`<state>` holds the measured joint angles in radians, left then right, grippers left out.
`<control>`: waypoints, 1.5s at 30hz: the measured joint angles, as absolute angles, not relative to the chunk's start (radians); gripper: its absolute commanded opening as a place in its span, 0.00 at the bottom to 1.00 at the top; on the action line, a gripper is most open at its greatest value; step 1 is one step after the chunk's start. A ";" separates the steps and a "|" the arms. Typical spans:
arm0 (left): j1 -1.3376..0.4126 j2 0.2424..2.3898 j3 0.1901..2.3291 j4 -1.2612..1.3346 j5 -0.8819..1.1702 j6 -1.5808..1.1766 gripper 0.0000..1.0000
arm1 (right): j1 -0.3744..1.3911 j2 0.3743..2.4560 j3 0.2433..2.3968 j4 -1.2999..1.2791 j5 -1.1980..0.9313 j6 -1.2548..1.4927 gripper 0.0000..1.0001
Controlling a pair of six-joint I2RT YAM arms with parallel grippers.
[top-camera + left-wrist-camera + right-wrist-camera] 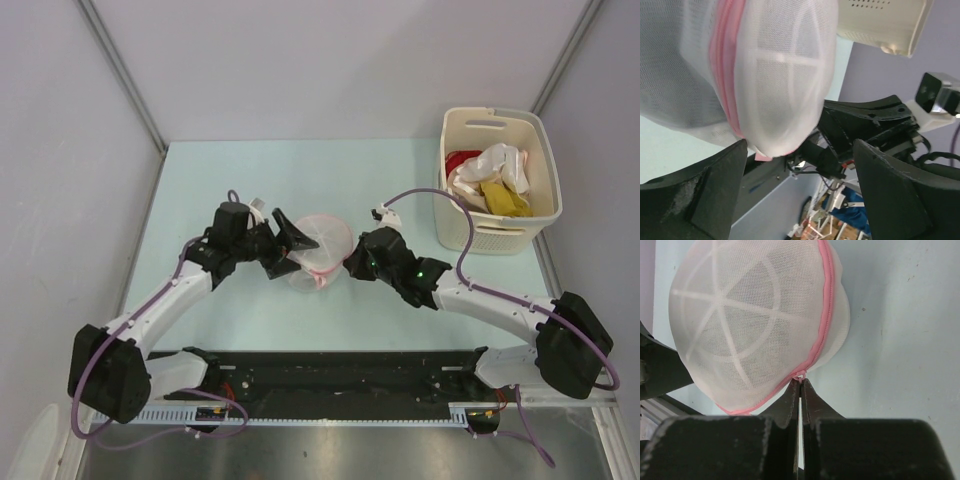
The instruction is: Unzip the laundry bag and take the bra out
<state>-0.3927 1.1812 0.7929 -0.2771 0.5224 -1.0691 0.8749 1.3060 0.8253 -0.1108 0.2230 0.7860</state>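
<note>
The right gripper holds the zipper pull and the laundry bag is loose, so the robot's left gripper should move in and pinch the mesh point(765, 129) next to the zipper before unzipping.
The laundry bag point(318, 250) is a rounded white mesh pouch with pink zipper trim, held above the table between my two grippers. My left gripper point(293, 243) is open at the bag's left side. In the left wrist view the bag point(765, 75) bulges just above and between the spread fingers, with the left gripper point(800, 145) open below it. My right gripper point(350, 262) is at the bag's right side. In the right wrist view the right gripper point(800, 382) is shut on the small zipper pull point(800, 375) at the bag's point(750, 320) pink rim. The bra is not visible.
A cream slotted plastic basket point(545, 200) with white, yellow and red clothes stands at the right back of the table; it also shows in the left wrist view point(885, 25). Grey walls enclose the table on the left, back and right.
</note>
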 measured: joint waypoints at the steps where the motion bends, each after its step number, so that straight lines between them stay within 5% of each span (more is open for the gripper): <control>1: -0.393 1.172 0.793 -0.278 0.522 -1.093 0.93 | 0.875 1.306 0.825 -0.110 0.222 0.789 0.00; 11: -0.395 1.083 0.871 -0.409 0.452 -1.132 0.87 | 0.875 1.319 0.825 -0.092 0.219 0.809 0.00; 34: -0.572 1.250 0.945 -0.489 0.345 -1.285 1.00 | 0.887 1.335 0.825 -0.088 0.220 0.838 0.00; 40: -0.582 1.303 0.971 -0.489 0.255 -1.284 0.86 | 0.887 1.335 0.825 -0.092 0.220 0.838 0.00; 45: -0.585 1.370 0.997 -0.484 0.210 -1.284 0.57 | 0.887 1.335 0.825 -0.093 0.220 0.838 0.00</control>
